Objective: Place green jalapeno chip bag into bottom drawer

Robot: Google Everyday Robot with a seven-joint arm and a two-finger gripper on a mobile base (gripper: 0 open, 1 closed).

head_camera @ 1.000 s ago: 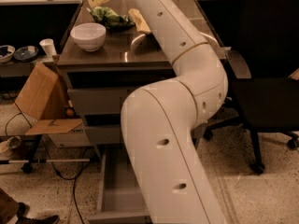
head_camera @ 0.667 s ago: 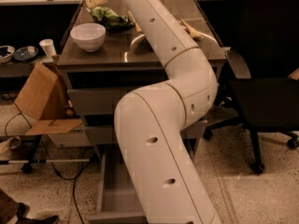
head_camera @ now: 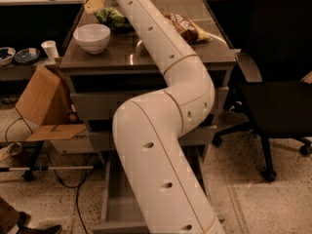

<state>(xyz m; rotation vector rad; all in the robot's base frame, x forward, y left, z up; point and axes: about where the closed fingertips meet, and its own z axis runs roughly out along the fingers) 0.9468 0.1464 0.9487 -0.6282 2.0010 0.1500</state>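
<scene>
My gripper is going to close on the top (head_camera: 113, 16) of the green jalapeno chip bag, just behind the white bowl.
The green jalapeno chip bag (head_camera: 111, 17) lies on the cabinet top, behind and right of the white bowl (head_camera: 91, 37). My white arm (head_camera: 165, 111) reaches up and over the cabinet to it. The gripper (head_camera: 96, 2) is at the top left, right above the bag's left end; only its pale end shows. The bottom drawer (head_camera: 113, 206) is pulled out at the cabinet's foot, with a plain grey inside, and my arm hides most of it.
A tan-and-brown chip bag (head_camera: 187, 27) lies on the cabinet top (head_camera: 146, 55) to the right. A black office chair (head_camera: 278, 82) stands to the right. A cardboard box (head_camera: 41, 104), cables and a cup (head_camera: 50, 48) are at the left.
The arm has swung left, uncovering the tan-and-brown bag on the right. The gripper stays at the green bag.
</scene>
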